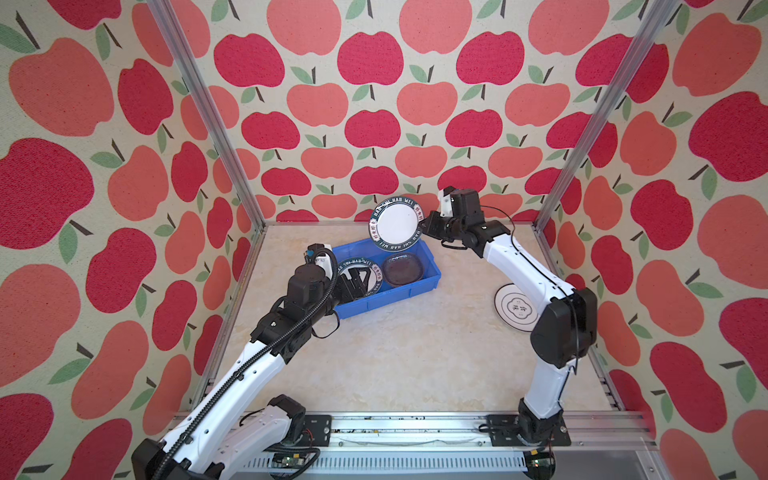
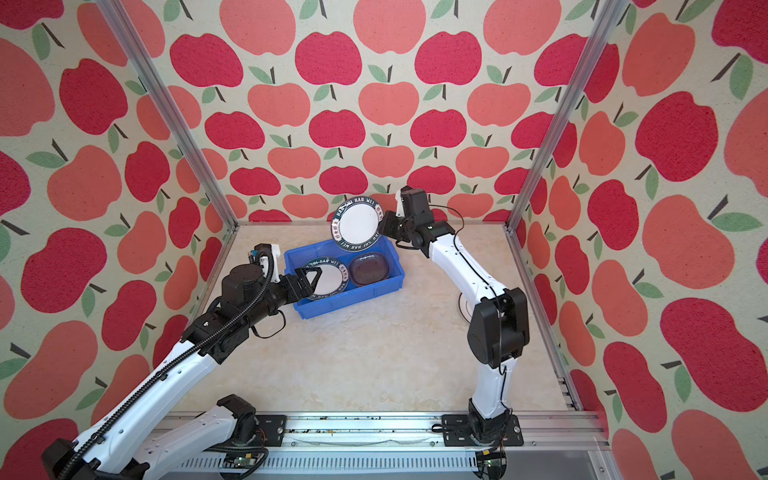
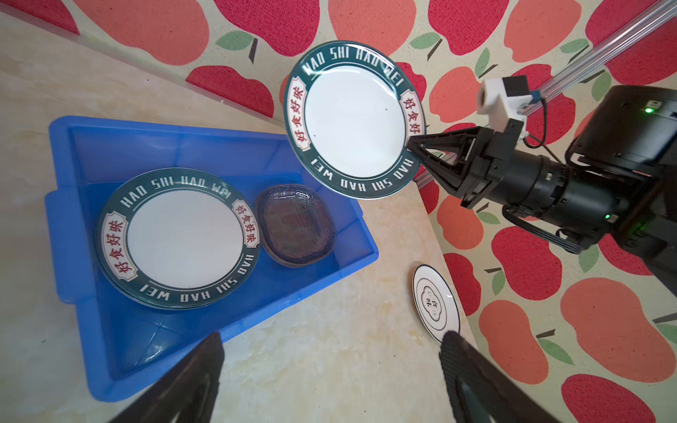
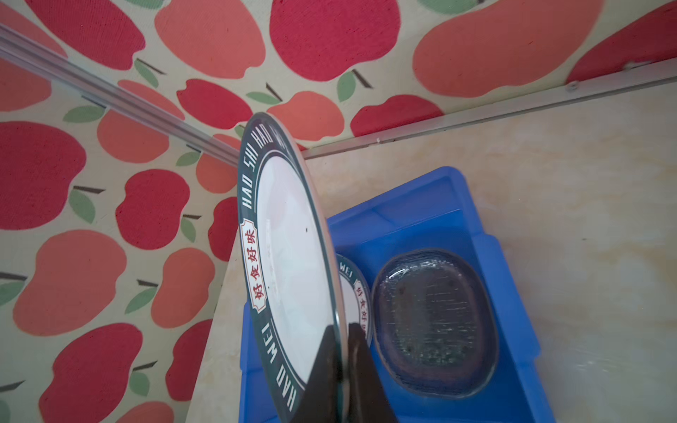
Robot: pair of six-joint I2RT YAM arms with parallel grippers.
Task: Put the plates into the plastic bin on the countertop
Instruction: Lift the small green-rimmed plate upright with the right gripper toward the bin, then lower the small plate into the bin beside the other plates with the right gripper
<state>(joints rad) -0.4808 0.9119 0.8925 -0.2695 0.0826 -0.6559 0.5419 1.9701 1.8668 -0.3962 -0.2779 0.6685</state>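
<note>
My right gripper will put the held green-rimmed plate down on the green-rimmed plate lying in the blue plastic bin (image 1: 357,277) (image 4: 311,314).
The blue plastic bin (image 1: 376,305) (image 3: 329,263) sits on the countertop (image 1: 415,357). Inside lie a green-rimmed plate (image 3: 179,238) (image 2: 328,279) and, beside it, stacked dark brown glass plates (image 1: 403,269) (image 4: 434,322). My left gripper (image 2: 311,273) (image 3: 333,335) hangs open high up, well clear of the green-rimmed plate in the bin, nothing between its fingers. My right gripper (image 1: 424,224) (image 4: 342,327) is shut on the rim of a second green-rimmed plate (image 1: 395,224) (image 3: 353,121), held tilted on edge above the bin's far side. A white emblem plate (image 1: 515,305) (image 3: 434,302) lies flat on the countertop, partly behind the right arm.
Apple-patterned walls close in the back and both sides, with aluminium posts (image 1: 216,137) at the rear corners. The bin stands near the back wall, turned at an angle. A metal rail (image 1: 415,428) runs along the front edge, carrying both arm bases.
</note>
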